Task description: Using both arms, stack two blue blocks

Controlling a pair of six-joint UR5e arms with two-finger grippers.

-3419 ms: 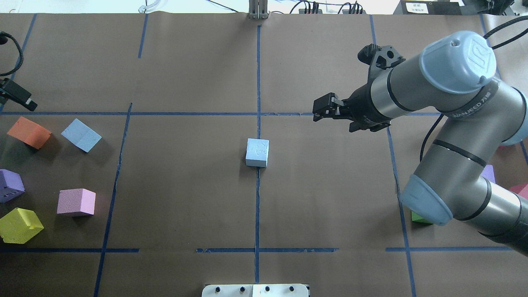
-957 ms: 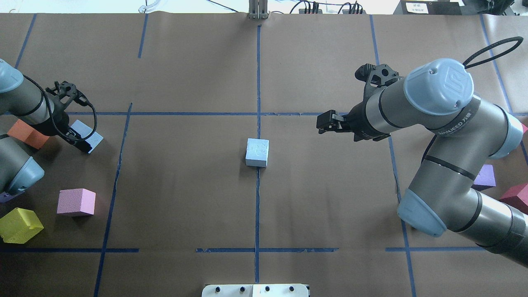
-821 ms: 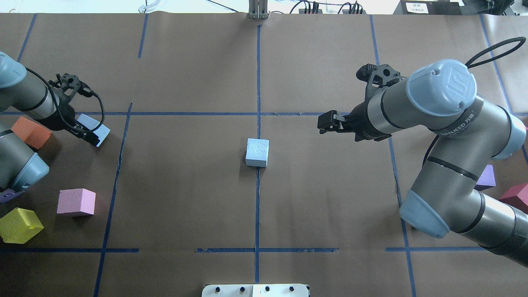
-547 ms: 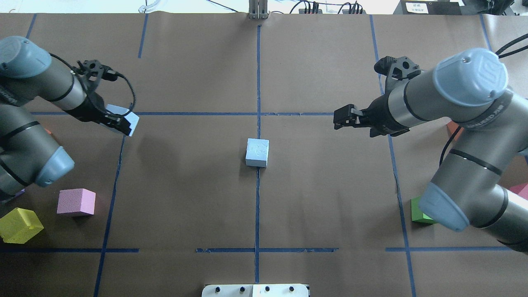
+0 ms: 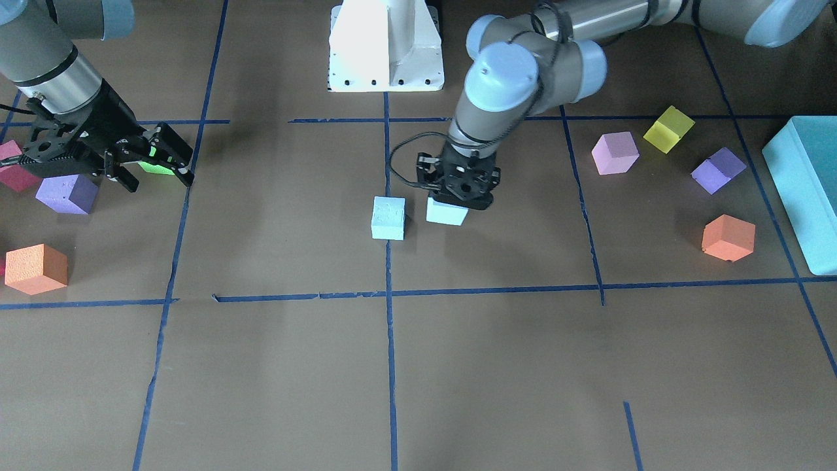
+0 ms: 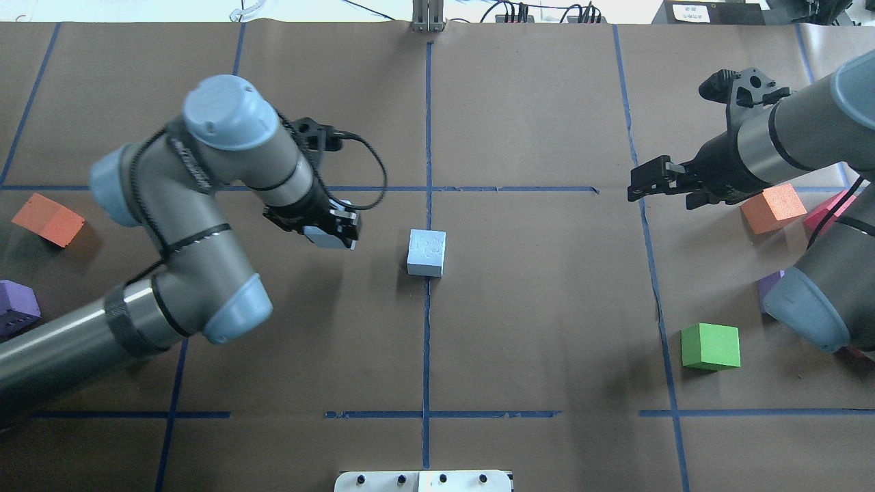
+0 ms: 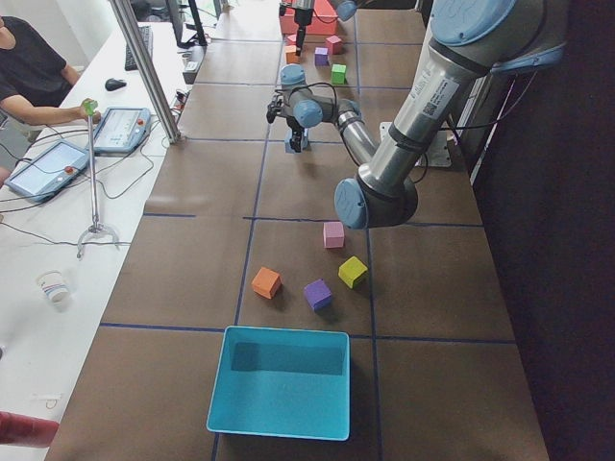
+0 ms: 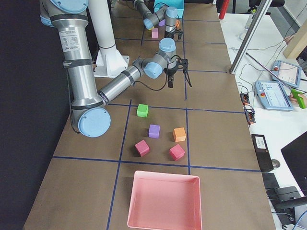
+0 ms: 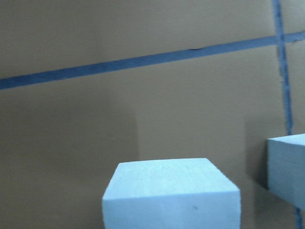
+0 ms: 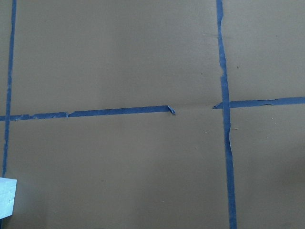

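The robot's left gripper should release the blue block it holds on top of the blue block [image 5: 388, 209] [image 9: 291, 166] that rests on the centre line.
One pale blue block [image 6: 426, 252] rests on the table at the centre line; it also shows in the front view [image 5: 388, 218]. My left gripper [image 6: 333, 231] is shut on the second blue block [image 5: 447, 212] and holds it just left of the resting one, with a small gap. In the left wrist view the held block [image 9: 171, 195] fills the bottom and the other block [image 9: 288, 167] shows at the right edge. My right gripper [image 6: 648, 183] is open and empty over the right side, far from both blocks; it also shows in the front view [image 5: 157, 167].
A green cube [image 6: 711, 346], an orange cube [image 6: 772, 207] and a purple cube [image 5: 67, 193] lie under the right arm. Orange [image 6: 48, 219], purple [image 6: 17, 307], pink [image 5: 614, 152] and yellow [image 5: 668, 129] cubes lie at the left. A teal box [image 5: 804, 190] and a pink tray [image 8: 165, 201] stand at the table ends.
My left gripper closed on the blue block at the far left and carried it right, up beside the centre block. My right arm drew back to the right.
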